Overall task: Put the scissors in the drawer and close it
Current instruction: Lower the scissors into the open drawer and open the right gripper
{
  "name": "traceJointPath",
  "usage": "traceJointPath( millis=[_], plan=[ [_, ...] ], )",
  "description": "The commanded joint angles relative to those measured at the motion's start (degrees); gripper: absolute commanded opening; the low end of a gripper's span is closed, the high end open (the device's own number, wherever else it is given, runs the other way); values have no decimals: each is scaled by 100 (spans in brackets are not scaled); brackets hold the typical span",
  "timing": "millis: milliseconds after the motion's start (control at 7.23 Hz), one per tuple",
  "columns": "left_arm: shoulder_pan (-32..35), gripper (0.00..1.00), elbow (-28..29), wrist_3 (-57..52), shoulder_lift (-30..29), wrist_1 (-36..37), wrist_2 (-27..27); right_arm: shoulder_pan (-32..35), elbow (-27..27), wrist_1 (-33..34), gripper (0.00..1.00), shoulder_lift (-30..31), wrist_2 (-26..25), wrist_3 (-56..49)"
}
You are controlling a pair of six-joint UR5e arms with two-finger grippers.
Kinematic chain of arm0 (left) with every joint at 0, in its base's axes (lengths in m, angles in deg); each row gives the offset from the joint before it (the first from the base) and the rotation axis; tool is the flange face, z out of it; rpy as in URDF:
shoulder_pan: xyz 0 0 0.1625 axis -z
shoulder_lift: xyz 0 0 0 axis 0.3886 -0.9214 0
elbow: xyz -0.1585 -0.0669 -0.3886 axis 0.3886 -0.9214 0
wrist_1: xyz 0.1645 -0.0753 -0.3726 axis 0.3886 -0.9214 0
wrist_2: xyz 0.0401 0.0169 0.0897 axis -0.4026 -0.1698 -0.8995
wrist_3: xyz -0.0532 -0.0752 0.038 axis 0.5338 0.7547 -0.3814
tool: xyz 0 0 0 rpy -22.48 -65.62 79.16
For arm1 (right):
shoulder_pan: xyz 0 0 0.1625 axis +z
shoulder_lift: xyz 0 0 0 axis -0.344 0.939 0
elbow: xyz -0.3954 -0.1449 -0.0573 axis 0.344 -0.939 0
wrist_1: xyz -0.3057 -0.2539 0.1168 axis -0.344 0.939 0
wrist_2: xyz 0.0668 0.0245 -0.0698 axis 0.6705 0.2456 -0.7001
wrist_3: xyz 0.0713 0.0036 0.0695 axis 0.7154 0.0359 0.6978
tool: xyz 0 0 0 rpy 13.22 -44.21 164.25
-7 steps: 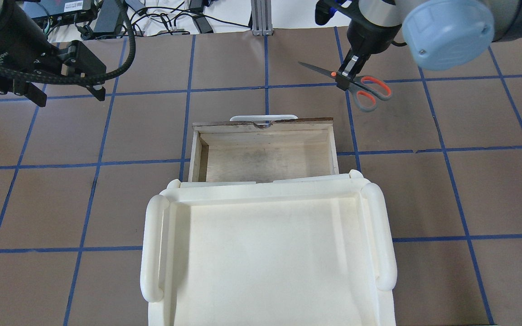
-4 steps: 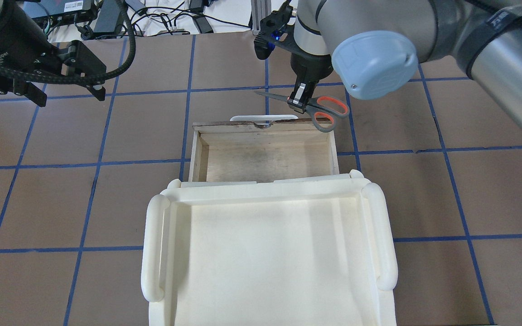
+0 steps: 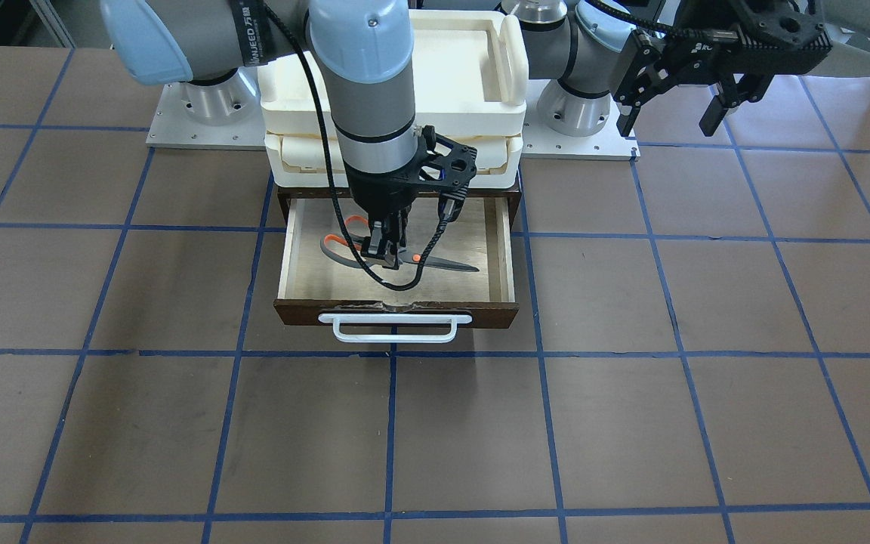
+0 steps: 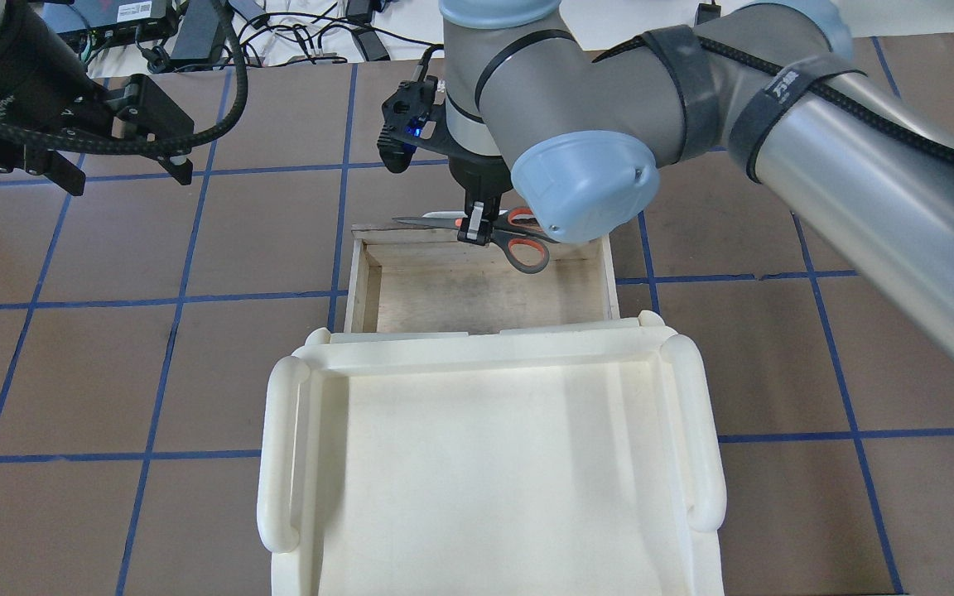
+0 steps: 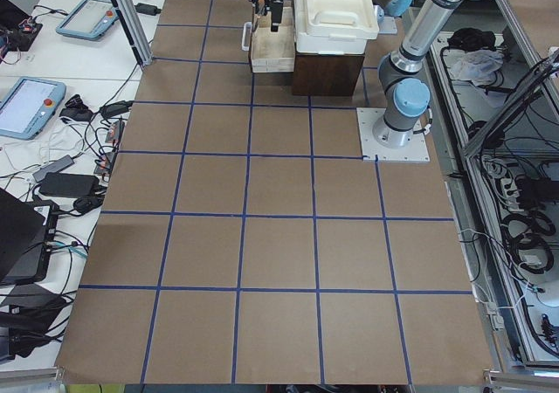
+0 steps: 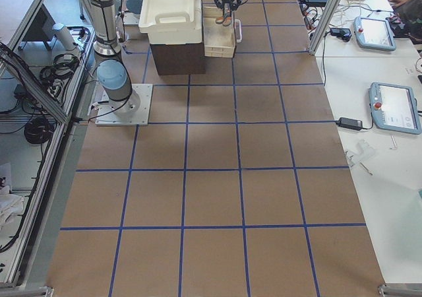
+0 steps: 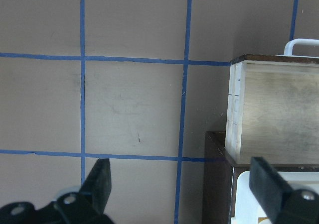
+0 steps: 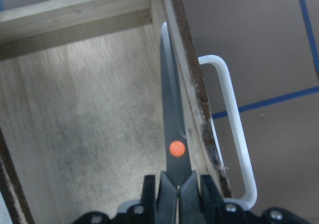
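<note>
Next, my right gripper puts the scissors down flat on the drawer's pale bottom just behind its chipped front side [image 3: 395, 280] [image 8: 143, 158].
My right gripper [image 4: 474, 229] is shut on the scissors [image 4: 527, 240] near their orange pivot. It holds them level above the open drawer [image 4: 477, 290], close to the drawer's front wall. In the front-facing view the scissors [image 3: 435, 262] hang over the pale interior with the drawer's side wall [image 3: 507, 249] to the right. The right wrist view shows the blades [image 8: 172, 119] along the chipped front edge beside the white handle [image 8: 234, 119]. My left gripper [image 4: 127, 174] is open and empty, far left of the drawer.
The cream plastic tray unit [image 4: 278, 447] sits on top of the drawer's cabinet, behind the open drawer. The right arm's blue-capped elbow [image 4: 585, 182] hangs over the drawer's front right corner. Brown table with blue grid lines lies all around.
My right gripper has carried the scissors left and toward the robot, from over the table at the far right to over the drawer's front edge. The left arm has not moved.
</note>
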Motion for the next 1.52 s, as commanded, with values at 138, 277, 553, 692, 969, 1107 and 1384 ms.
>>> traceJointPath(
  millis=[138,277,553,692,969,1107,1384],
  plan=[
    [0,100,0,0,0,-3,0,-8,329,271,0,7,-79,-1205],
    [0,100,0,-9,0,5,0,-52,329,341,0,7,-19,-1461],
    [0,100,0,0,0,6,0,-87,338,298,0,-2,-44,-1254],
    [0,100,0,0,0,-3,0,-140,417,324,0,-2,-36,-1236],
    [0,100,0,0,0,-3,0,-202,610,280,0,7,-10,-964],
    [0,100,0,0,0,-3,0,-202,611,341,0,-1,8,-1076],
    [0,100,0,0,0,-3,0,-176,637,350,0,-36,35,-1078]
  ],
)
